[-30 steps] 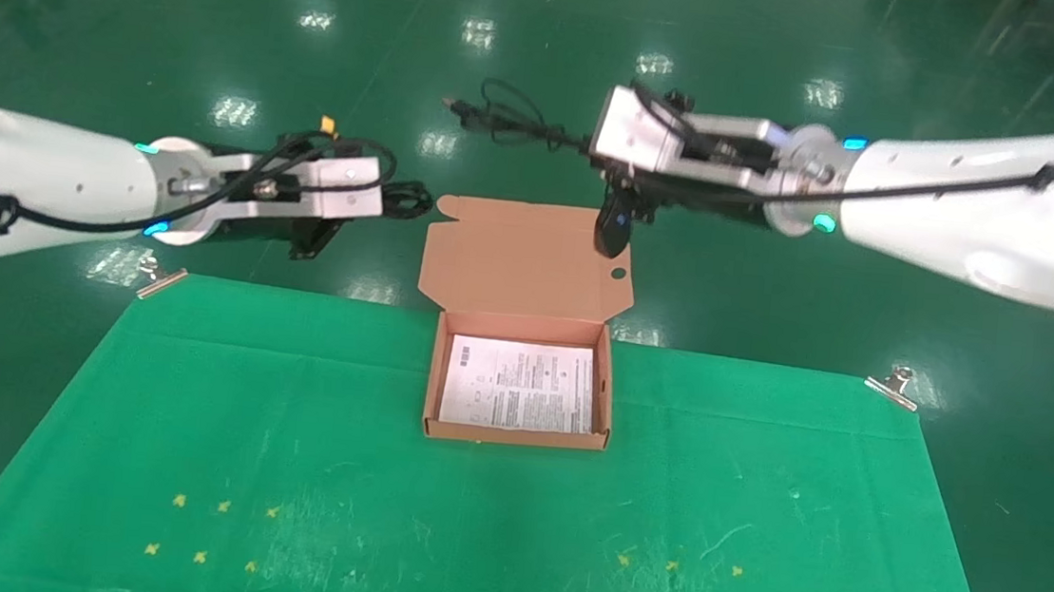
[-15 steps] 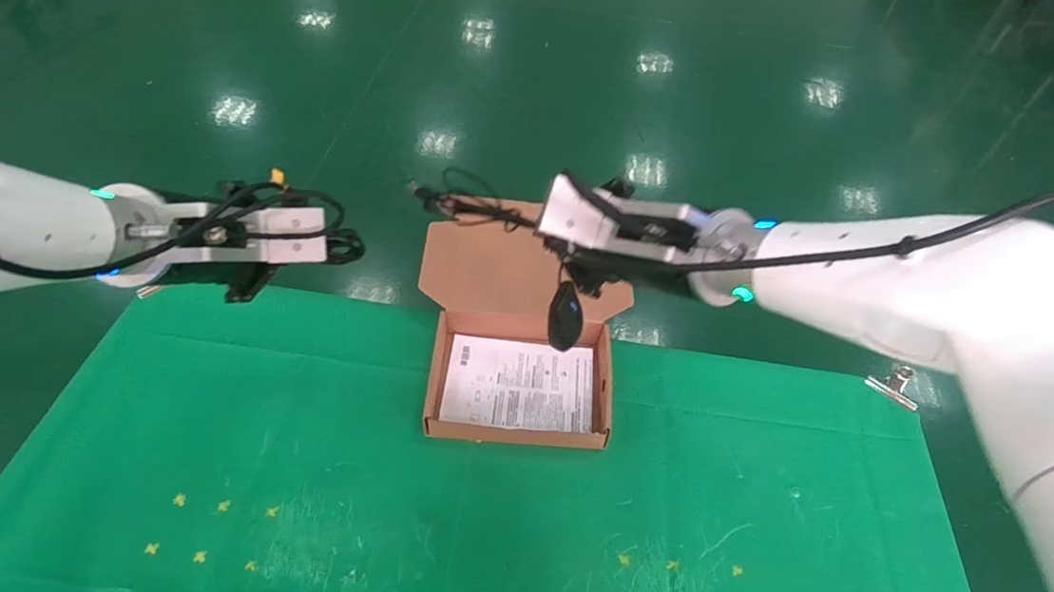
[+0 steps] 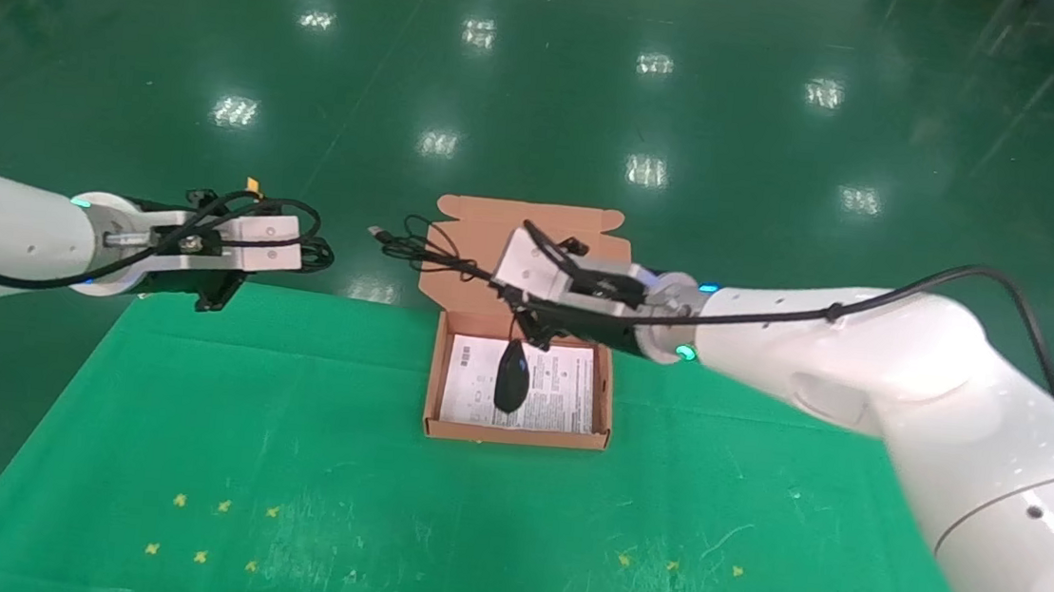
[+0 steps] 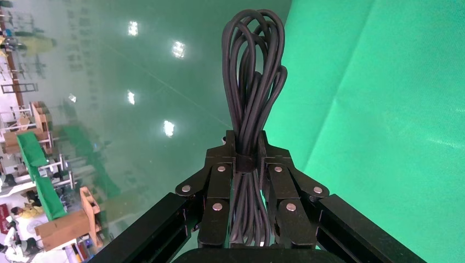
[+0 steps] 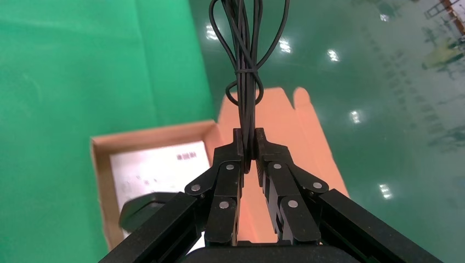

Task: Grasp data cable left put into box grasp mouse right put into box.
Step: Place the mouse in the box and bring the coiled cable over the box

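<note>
The robot's right gripper should release the mouse's cord, now held above the box's far edge, on the white sheet in the box (image 3: 557, 368) (image 5: 198, 242), near the lid flap.
The orange-brown box (image 3: 430, 385) lies open at the far middle of the green cloth, with a white sheet (image 3: 557, 394) inside and its lid flap (image 3: 485, 235) leaning back. My right gripper (image 3: 501, 281) is shut on the mouse's thin cord (image 5: 246, 76) above the box's far edge. The black mouse (image 3: 511, 378) hangs from the cord over the sheet; I cannot tell whether it touches. The mouse also shows in the right wrist view (image 5: 143, 209). My left gripper (image 3: 313, 254) is shut on the black data cable (image 4: 254, 71), held in the air left of the box.
The green cloth (image 3: 285, 447) covers the table, whose far edge runs just behind the box. Yellow cross marks (image 3: 211, 528) lie near the front left and front right (image 3: 675, 588). Shiny green floor (image 3: 544, 97) lies beyond.
My right gripper has come down and toward me, carrying the mouse from above the lid to over the box's sheet. My left gripper has drawn back leftward and lower with the cable.
</note>
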`<state>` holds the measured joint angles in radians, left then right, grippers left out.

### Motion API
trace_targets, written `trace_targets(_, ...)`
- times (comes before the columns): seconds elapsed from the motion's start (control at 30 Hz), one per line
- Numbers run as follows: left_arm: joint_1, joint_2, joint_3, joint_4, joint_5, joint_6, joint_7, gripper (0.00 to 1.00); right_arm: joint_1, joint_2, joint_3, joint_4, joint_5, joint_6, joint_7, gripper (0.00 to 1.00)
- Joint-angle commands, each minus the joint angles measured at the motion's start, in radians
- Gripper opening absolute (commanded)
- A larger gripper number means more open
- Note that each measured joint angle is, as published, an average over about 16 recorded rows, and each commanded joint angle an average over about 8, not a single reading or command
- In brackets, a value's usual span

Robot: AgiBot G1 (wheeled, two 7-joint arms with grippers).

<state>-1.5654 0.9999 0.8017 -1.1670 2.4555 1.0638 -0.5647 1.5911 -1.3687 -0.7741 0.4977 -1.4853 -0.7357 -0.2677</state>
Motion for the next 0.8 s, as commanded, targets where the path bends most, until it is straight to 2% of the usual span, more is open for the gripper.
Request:
trace_targets(0.03, 0.001, 0.000, 0.000, -0.002, 0.001, 0.001, -0.002, 0.00, -0.012, -0.003, -0.023, 0.015, 0.026, 0.014, 0.005, 0.00)
trace_targets(0.23, 0.001, -0.001, 0.000, -0.003, 0.002, 0.001, -0.003, 0.00, -0.031, -0.003, -0.130, 0.041, 0.090, 0.064, 0.059, 0.00)
trace_targets(0.57, 0.001, -0.001, 0.000, -0.004, 0.002, 0.002, -0.003, 0.00, -0.049, 0.001, -0.252, -0.066, 0.167, 0.141, 0.196, 0.00)
trace_targets(0.6, 0.001, -0.001, 0.000, -0.004, 0.002, 0.002, -0.003, 0.00, -0.048, 0.001, -0.261, -0.073, 0.171, 0.142, 0.204, 0.05)
trace_targets(0.8, 0.001, -0.001, 0.000, -0.004, 0.003, 0.002, -0.003, 0.00, -0.039, 0.002, -0.300, -0.097, 0.187, 0.146, 0.224, 0.79)
